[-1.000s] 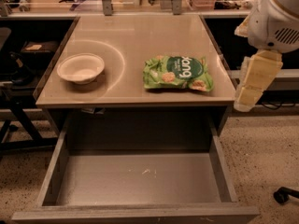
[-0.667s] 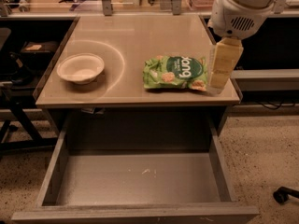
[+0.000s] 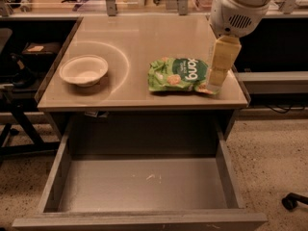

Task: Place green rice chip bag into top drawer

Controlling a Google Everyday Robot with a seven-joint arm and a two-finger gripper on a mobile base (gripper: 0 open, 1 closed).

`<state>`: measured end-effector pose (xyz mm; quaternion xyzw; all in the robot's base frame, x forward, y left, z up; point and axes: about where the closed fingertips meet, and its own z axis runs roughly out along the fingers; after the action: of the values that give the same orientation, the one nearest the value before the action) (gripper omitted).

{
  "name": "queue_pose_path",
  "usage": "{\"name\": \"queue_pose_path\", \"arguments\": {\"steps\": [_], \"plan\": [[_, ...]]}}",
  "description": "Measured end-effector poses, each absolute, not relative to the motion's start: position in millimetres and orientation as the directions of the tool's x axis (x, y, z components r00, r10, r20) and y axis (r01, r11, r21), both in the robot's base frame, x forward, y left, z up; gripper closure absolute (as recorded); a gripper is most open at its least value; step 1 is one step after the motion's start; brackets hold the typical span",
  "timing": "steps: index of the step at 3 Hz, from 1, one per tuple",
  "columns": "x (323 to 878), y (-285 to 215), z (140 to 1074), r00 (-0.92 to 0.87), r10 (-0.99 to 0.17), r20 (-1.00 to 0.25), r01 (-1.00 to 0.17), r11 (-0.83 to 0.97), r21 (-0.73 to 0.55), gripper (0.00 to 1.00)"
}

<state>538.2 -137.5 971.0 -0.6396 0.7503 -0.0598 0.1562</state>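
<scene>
The middle (image 3: 187, 75) of the green rice chip bag, across the white lettering, is the next place for my gripper to go and close.
The green rice chip bag (image 3: 178, 74) lies flat on the right half of the tabletop (image 3: 144, 37), near its front edge. My gripper (image 3: 215, 82) hangs down from the white arm at the upper right and reaches the bag's right end, right at the table's right edge. The top drawer (image 3: 139, 184) is pulled fully open below the tabletop; its grey scuffed floor holds nothing.
A white bowl (image 3: 83, 70) stands on the left half of the tabletop. Dark shelving and a black stand (image 3: 19, 105) are left of the table. Speckled floor is to the right, with a black caster (image 3: 294, 200) at the lower right.
The arm has swung in from beside the table's right edge to over the tabletop, bringing the gripper above the bag's right end. The bag and bowl have not moved.
</scene>
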Motion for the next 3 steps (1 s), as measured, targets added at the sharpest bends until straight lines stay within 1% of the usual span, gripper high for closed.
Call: {"name": "queue_pose_path", "arguments": {"steps": [2, 3], "plan": [[608.0, -120.1, 947.8, -0.159, -0.972, -0.174, -0.948, 0.199, -0.249, 0.00], [633.2, -121.0, 931.2, -0.175, -0.970, -0.170, -0.951, 0.212, -0.226, 0.00]]}}
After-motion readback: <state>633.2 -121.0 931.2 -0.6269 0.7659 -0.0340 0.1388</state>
